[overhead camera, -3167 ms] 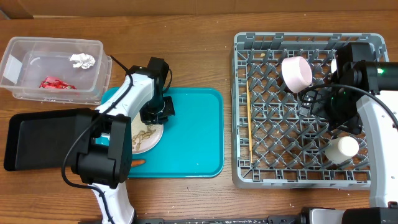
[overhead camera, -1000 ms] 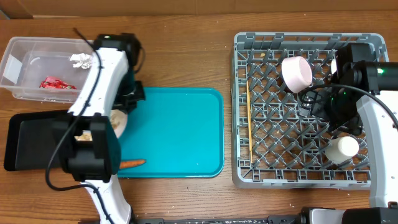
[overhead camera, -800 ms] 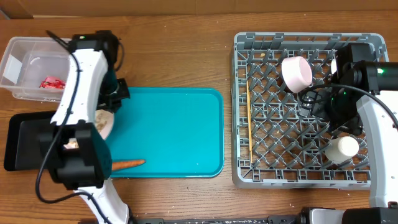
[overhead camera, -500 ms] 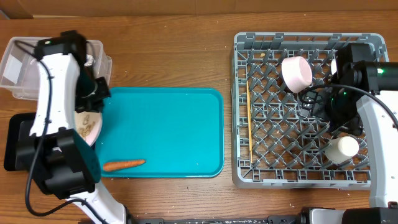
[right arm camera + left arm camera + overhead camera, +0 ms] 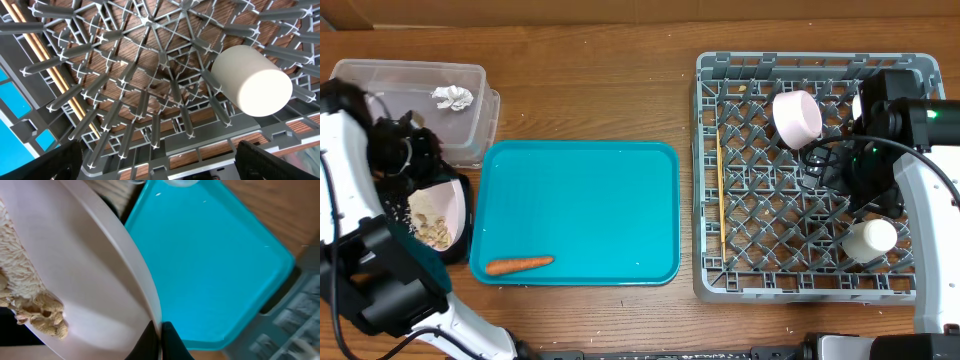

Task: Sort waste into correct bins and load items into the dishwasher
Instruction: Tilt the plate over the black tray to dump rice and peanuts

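The robot's left gripper should set the round white plate down on the teal tray's half [image 5: 604, 206] [image 5: 221, 261] nearest the dish rack.
My left gripper [image 5: 417, 168] is shut on the rim of the round white plate [image 5: 437, 213], which carries rice and beige scraps. The plate is tilted over the black tray [image 5: 463, 242], which is mostly hidden. In the left wrist view the jaws [image 5: 160, 336] pinch the plate's edge [image 5: 100, 275]. The clear tub [image 5: 475, 105] holds the foil ball [image 5: 452, 97]. The carrot [image 5: 518, 264] lies on the teal tray [image 5: 590, 200]. My right gripper [image 5: 165, 167] is open above the dish rack [image 5: 720, 275], near the white cup [image 5: 252, 80].
In the rack, a white bowl [image 5: 797, 117] lies on its side at the back, the cup [image 5: 872, 238] lies front right, and chopsticks [image 5: 720, 190] lie along the left side. The red packet is hidden by my left arm.
My left arm has swung left with the plate, from the teal tray to above the black tray. The carrot now lies uncovered. The right arm has not moved.
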`<state>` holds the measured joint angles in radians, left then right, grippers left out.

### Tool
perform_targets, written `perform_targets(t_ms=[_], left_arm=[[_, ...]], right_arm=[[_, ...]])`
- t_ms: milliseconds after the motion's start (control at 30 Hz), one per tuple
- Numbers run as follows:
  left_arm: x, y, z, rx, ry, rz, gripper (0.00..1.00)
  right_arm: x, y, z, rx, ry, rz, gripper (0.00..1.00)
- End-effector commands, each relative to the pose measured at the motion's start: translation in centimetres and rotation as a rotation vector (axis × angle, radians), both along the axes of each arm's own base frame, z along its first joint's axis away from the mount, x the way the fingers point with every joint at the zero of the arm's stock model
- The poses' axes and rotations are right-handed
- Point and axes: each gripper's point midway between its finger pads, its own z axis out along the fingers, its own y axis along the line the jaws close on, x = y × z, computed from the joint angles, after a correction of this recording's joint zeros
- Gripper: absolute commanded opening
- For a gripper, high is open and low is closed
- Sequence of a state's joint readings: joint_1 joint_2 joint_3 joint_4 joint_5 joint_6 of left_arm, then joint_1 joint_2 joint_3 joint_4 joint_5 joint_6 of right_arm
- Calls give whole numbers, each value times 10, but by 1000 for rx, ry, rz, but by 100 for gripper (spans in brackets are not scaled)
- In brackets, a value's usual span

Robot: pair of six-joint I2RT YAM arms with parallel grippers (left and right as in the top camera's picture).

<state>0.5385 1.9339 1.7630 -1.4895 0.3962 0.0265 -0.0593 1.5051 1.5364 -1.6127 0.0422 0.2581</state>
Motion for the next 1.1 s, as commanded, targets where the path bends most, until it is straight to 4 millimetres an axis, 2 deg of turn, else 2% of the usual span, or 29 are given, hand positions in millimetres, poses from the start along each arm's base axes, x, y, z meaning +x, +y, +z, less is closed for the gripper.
perform_targets(t_ms=[0, 333, 600, 733, 900, 1067], left_arm=[[11, 2, 33, -124, -202, -4, 4], [-1, 29, 68, -324, -421, 105, 4], [-13, 47, 81, -373, -496, 173, 4], [-18, 48, 88, -409, -519, 191, 4], [-14, 50, 97, -418, -610, 166, 4], [-14, 50, 96, -431, -593, 186, 4]], right_arm=[[-2, -2, 4, -11, -19, -5, 100], [-2, -2, 4, -11, -18, -5, 100], [-3, -2, 4, -11, -18, -5, 100], [-3, -2, 4, -10, -15, -5, 100], [-4, -2, 4, -10, -14, -5, 100], [-5, -2, 4, -10, -10, -5, 100]])
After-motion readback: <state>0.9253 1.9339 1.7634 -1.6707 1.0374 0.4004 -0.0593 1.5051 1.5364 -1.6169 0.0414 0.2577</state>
